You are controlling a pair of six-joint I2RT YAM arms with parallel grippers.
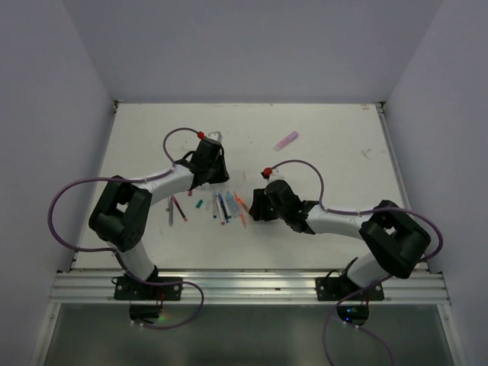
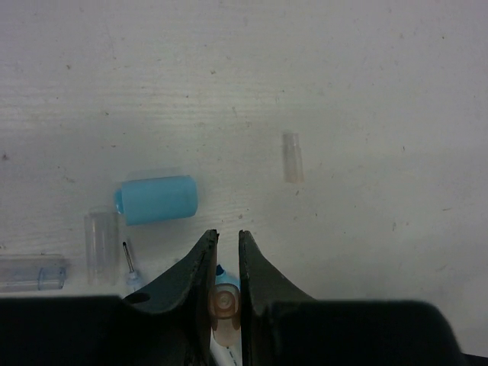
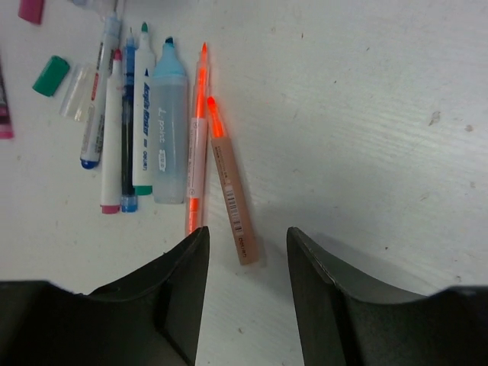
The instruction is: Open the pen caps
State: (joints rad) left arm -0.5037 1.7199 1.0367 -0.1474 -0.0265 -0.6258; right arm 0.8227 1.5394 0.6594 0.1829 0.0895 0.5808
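Note:
My left gripper has the peach pen cap. Next, I let go of the peach pen cap on the table (image 1: 228, 187) (image 2: 220, 248) between the light blue cap and the uncapped pens.
In the left wrist view my left gripper (image 2: 228, 235) is shut on a peach translucent pen cap (image 2: 224, 305), seen end-on deep between the jaws. A light blue cap (image 2: 156, 200) and a clear cap (image 2: 293, 156) lie on the table beyond it. My right gripper (image 3: 248, 242) stands open and empty, just short of the butt end of a peach pen (image 3: 231, 191) with a bare orange tip. Left of that pen lies a row of uncapped pens (image 3: 169, 130), along with a teal cap (image 3: 51, 75). From above, the pens (image 1: 223, 206) lie between my left gripper (image 1: 216, 181) and right gripper (image 1: 253, 206).
A pink-purple piece (image 1: 287, 140) lies alone at the back right of the white table (image 1: 335, 137). Two dark pens (image 1: 174, 210) lie left of the row. More clear caps (image 2: 101, 245) sit left of my left jaws. White walls enclose the table on three sides.

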